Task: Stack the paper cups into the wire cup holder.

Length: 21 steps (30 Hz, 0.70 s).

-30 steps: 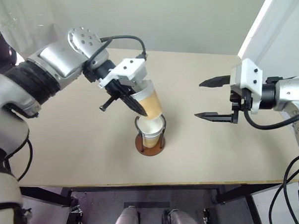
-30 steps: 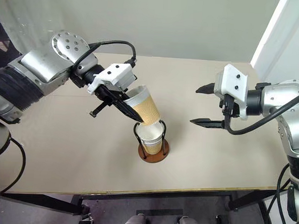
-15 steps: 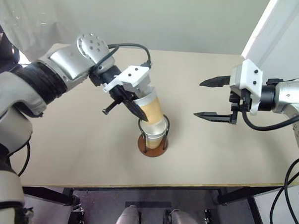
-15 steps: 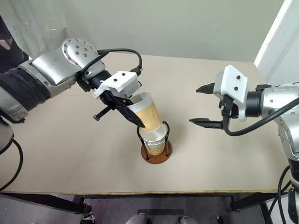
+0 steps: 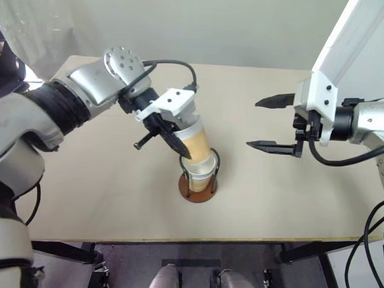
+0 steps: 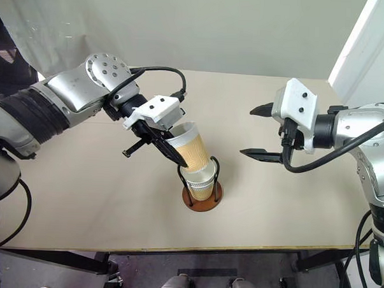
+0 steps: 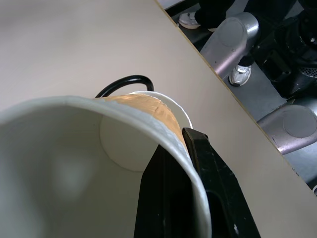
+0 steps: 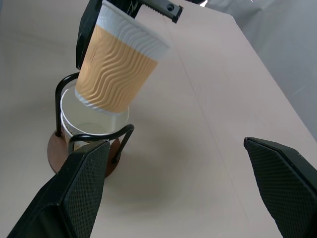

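The tan paper cup, now tilted into the other cup's mouth, will be let go by my left gripper inside the other paper cup (image 5: 197,168) (image 7: 146,135) standing in the wire holder.
My left gripper (image 5: 179,141) is shut on the rim of a tan paper cup (image 5: 196,141), one finger (image 7: 198,198) outside the wall and the other inside. The cup is tilted, and its bottom dips into the mouth of another paper cup (image 5: 202,175) standing in the wire cup holder (image 5: 196,194). The holder has a reddish-brown disc base and dark wire loops (image 8: 69,87). My right gripper (image 5: 253,124) hangs open to the right of the holder, above the table, with nothing between its fingers (image 8: 74,193).
The beige table (image 5: 81,196) carries the holder near its middle. Its front edge runs close below the holder. A white slanted panel (image 5: 350,30) rises at the back right, behind my right arm.
The held cup has turned a little more upright and its bottom sits slightly deeper in the holder's cup. The right gripper has stayed in place.
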Available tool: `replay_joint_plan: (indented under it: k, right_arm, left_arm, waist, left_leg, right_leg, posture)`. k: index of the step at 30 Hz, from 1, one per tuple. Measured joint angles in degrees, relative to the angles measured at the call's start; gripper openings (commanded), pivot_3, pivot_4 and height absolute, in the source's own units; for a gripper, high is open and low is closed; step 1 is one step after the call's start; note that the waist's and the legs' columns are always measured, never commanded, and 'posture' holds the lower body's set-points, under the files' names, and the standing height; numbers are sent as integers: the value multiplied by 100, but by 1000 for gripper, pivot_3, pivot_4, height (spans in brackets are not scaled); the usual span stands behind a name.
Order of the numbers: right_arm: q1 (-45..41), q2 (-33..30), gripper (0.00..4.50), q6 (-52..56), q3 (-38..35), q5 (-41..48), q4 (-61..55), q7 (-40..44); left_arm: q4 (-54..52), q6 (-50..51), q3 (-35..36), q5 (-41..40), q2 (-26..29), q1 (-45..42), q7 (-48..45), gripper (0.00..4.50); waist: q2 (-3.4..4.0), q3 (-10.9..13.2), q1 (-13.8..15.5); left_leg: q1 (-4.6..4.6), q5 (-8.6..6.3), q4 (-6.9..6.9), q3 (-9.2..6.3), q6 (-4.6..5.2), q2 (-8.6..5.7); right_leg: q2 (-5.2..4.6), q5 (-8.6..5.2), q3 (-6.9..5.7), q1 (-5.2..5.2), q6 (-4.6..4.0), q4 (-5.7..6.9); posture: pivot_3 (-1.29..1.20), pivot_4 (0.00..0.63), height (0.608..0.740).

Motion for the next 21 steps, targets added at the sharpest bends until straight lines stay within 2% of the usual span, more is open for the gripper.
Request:
replay_joint_plan:
  k: [21]
  right_arm:
    - [138, -22, 4500, 167, -1, 174, -233, -175]
  left_arm:
    - [54, -188, -85, 176, -80, 151, 0, 47]
  waist:
    - [4, 2, 6]
  left_leg:
    - [0, -3, 4, 0, 4, 1]
  right_leg:
    - [-3, -1, 2, 2, 3, 0]
  posture:
    - [0, 150, 740]
